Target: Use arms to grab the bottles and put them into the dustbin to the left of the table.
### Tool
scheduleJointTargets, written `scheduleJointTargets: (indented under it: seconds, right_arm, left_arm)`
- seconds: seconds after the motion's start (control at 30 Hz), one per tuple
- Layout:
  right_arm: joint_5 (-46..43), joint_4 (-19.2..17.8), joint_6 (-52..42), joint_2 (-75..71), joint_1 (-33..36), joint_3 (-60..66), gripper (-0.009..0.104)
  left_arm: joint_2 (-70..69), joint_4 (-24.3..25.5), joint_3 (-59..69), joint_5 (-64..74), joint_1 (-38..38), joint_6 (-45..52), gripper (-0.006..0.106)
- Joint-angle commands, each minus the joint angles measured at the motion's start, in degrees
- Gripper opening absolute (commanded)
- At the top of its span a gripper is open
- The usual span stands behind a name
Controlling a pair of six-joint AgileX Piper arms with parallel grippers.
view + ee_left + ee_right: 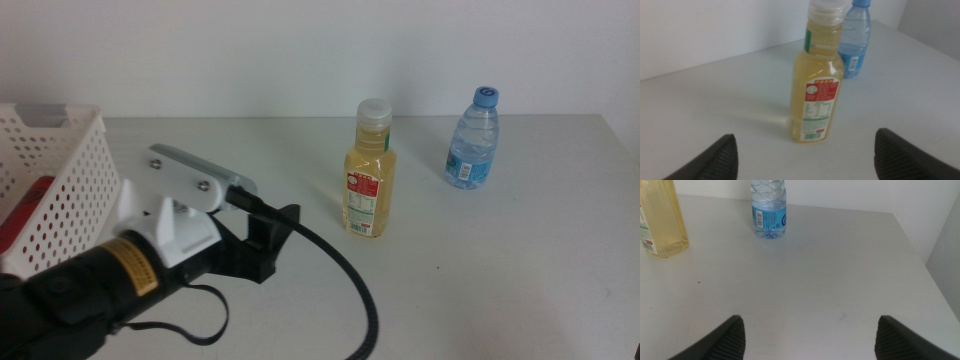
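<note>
The red-and-white label (pixel 364 198) (pixel 817 106) on the body of the yellow juice bottle, well below its white cap, will be gripped by my left gripper.
The yellow juice bottle (pixel 370 170) with a white cap stands upright mid-table. The clear-blue water bottle (pixel 472 140) stands behind it to the right. My left gripper (pixel 270 238) is well above the table, left of the juice bottle and pointing at it. In the left wrist view its jaws are open and the juice bottle (pixel 817 95) stands ahead between them, apart from both. The white perforated basket (pixel 60 165) is at the far left, and something red (pixel 25 215) shows through its wall. My right gripper (pixel 808 330) is open over bare table and is not in the middle view.
The pale table (pixel 500 270) runs to a white wall behind. Its right edge (pixel 920 255) shows in the right wrist view. A black cable (pixel 350 290) trails from the left arm across the front of the table.
</note>
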Motion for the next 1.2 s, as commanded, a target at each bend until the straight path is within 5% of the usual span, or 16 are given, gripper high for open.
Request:
scheduleJointTargets:
  seconds: [0.0, 0.53, 1.17]
  right_arm:
    - [-4.4, -0.3, -0.7, -1.2, -0.4, -0.6, 0.066]
    - [-4.4, -0.3, -0.7, -1.2, -0.4, -0.6, 0.066]
    - [-4.4, -0.3, -0.7, -1.2, -0.4, -0.6, 0.066]
  left_arm:
    - [2.7, 1.1, -1.9, -10.0, -0.4, -2.3, 0.093]
    - [23.3, 11.7, -18.3, -13.0, -0.4, -10.4, 0.093]
    - [36.4, 14.6, -30.1, -15.3, -0.4, -12.4, 0.093]
